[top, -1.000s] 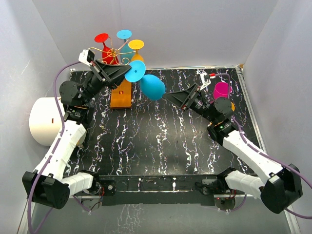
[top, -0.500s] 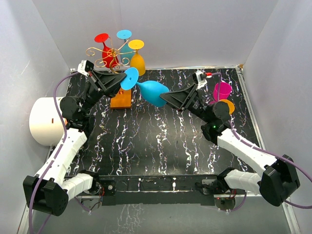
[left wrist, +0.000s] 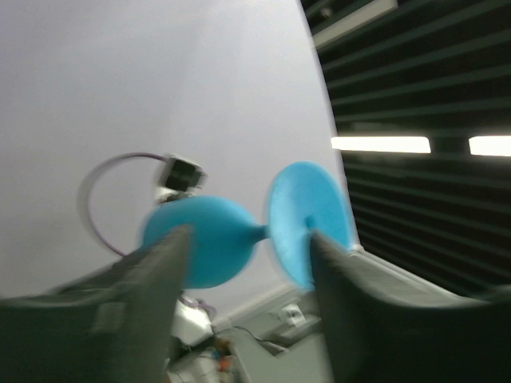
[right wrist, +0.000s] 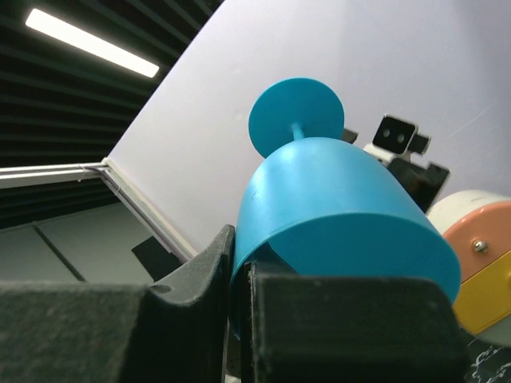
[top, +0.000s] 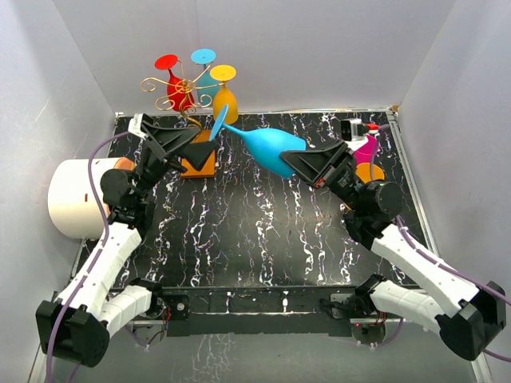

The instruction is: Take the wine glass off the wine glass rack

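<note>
Next, I set the blue wine glass on the black marbled table (top: 325,181) beside the magenta cup, using my right gripper.
The blue wine glass (top: 271,146) hangs tilted in the air over the table, its foot (top: 217,126) pointing at the rack. My right gripper (top: 299,164) is shut on the rim of its bowl; the right wrist view shows the wine glass (right wrist: 343,215) with that wall pinched in the right gripper (right wrist: 242,267). My left gripper (top: 203,140) stands open beside the foot. In the left wrist view the left gripper (left wrist: 249,239) straddles the stem without touching the wine glass (left wrist: 204,247). The gold wine glass rack (top: 177,86) stands at the back left on its wooden base (top: 200,162).
Red (top: 168,64), cyan (top: 203,57) and yellow (top: 224,88) glasses hang on the rack. A white cylinder (top: 72,198) stands off the table's left edge. A magenta cup (top: 363,148) and an orange object (top: 372,172) sit at the right, behind my right arm.
My right gripper has shut on the glass's rim and the glass is now more level. My left gripper has opened and let go of the foot.
</note>
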Robot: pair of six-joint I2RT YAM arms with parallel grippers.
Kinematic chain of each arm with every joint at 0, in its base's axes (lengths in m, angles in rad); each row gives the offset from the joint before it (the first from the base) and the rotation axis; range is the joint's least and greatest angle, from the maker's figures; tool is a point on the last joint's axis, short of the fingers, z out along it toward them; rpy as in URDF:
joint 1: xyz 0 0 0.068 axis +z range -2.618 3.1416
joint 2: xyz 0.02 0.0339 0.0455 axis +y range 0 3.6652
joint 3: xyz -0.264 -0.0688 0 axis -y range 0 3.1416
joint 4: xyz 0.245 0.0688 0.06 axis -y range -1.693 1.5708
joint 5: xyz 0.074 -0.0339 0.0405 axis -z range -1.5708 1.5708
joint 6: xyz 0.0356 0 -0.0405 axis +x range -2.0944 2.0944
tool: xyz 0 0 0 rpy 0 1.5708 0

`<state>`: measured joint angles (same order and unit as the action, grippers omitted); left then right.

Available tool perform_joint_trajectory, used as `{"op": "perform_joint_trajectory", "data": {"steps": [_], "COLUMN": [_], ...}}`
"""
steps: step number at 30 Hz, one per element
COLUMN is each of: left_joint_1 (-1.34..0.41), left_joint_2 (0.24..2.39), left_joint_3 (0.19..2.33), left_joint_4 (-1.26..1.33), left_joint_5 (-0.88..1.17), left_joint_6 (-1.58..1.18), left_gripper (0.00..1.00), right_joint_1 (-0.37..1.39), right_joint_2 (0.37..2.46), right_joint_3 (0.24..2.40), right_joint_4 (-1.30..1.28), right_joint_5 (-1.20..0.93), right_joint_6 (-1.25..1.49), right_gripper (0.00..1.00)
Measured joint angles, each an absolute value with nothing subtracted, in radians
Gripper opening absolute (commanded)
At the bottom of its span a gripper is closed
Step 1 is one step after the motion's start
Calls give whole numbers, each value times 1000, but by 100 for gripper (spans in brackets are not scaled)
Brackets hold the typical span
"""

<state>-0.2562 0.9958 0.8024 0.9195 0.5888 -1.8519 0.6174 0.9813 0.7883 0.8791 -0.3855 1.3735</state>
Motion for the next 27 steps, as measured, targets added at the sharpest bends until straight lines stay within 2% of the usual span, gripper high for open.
{"op": "perform_joint_trajectory", "data": {"steps": [1,5,14,21,27], "left_joint_1": [-255,-252,-252,-252,-252], "left_joint_2": [979,908,776,777,781], "left_joint_3": [793,784,846,997,1074], "left_joint_4": [889,696,90,-248,-350], "left_joint_5": [589,595,549,458,406], "left_joint_6": [-1824,-1692,-1304,-1059,-962], "left_gripper": [98,99,99,99,99], "right_joint_1": [615,613,613,613,613], "right_joint_2": [962,881,743,837,918], "right_joint_3": [788,788,791,840,908], "right_joint_4": [865,742,154,-290,-508], "right_joint_5": [-367,-295,7,159,198], "right_joint_6": [1357,1271,1026,831,596], "right_gripper": [0,0,0,0,0]}}
